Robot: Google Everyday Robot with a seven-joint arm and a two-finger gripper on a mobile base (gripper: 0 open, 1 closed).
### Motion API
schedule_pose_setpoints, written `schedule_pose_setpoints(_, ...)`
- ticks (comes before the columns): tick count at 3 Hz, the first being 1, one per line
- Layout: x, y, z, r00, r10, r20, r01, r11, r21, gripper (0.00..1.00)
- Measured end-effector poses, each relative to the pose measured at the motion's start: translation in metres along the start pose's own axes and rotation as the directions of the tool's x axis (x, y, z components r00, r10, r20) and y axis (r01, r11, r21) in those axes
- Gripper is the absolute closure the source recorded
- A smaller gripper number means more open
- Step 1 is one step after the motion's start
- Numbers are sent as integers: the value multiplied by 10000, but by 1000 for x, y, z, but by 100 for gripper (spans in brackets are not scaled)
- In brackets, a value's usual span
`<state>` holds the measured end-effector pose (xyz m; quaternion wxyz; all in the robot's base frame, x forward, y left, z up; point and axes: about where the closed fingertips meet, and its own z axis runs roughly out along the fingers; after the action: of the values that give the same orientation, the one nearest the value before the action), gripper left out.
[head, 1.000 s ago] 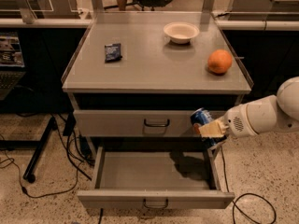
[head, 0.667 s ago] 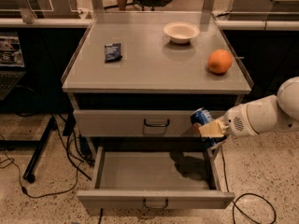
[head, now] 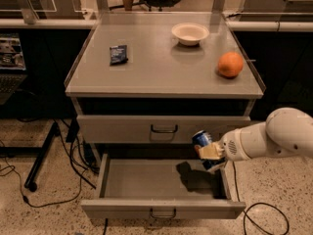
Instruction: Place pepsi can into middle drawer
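Note:
Next, I set the pepsi can down with my gripper on the open middle drawer's bottom, over its dark shadow (head: pixel 187 180).
The pepsi can (head: pixel 201 139) is a small blue can with a silver top, tilted and held in my gripper (head: pixel 209 152). My gripper reaches in from the right on a white arm and is shut on the can, above the right part of the open middle drawer (head: pixel 146 180). The drawer is pulled out, grey and shallow, with a small dark loop handle (head: pixel 162 213) on its front. The can's shadow falls on the drawer floor below it.
The closed grey drawer front (head: pixel 122 129) sits just above. On the cabinet top lie a dark blue snack packet (head: pixel 118 54), a white bowl (head: pixel 190 33) and an orange (head: pixel 230 64). Cables and a stand leg (head: pixel 41 155) lie on the floor at left.

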<state>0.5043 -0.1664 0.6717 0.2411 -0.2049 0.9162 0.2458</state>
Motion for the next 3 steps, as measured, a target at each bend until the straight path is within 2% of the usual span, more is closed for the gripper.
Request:
schedule_pose_setpoints(1, 21, -12, 41, 9982, 539, -246, -539, 9985, -7, 100)
schedule_pose_setpoints(2, 44, -32, 96, 9901, 1115, -849, -1124, 9936, -56, 100)
schedule_pose_setpoints(3, 57, -45, 129, 9806, 1374, -1398, -1386, 9903, 7, 100)
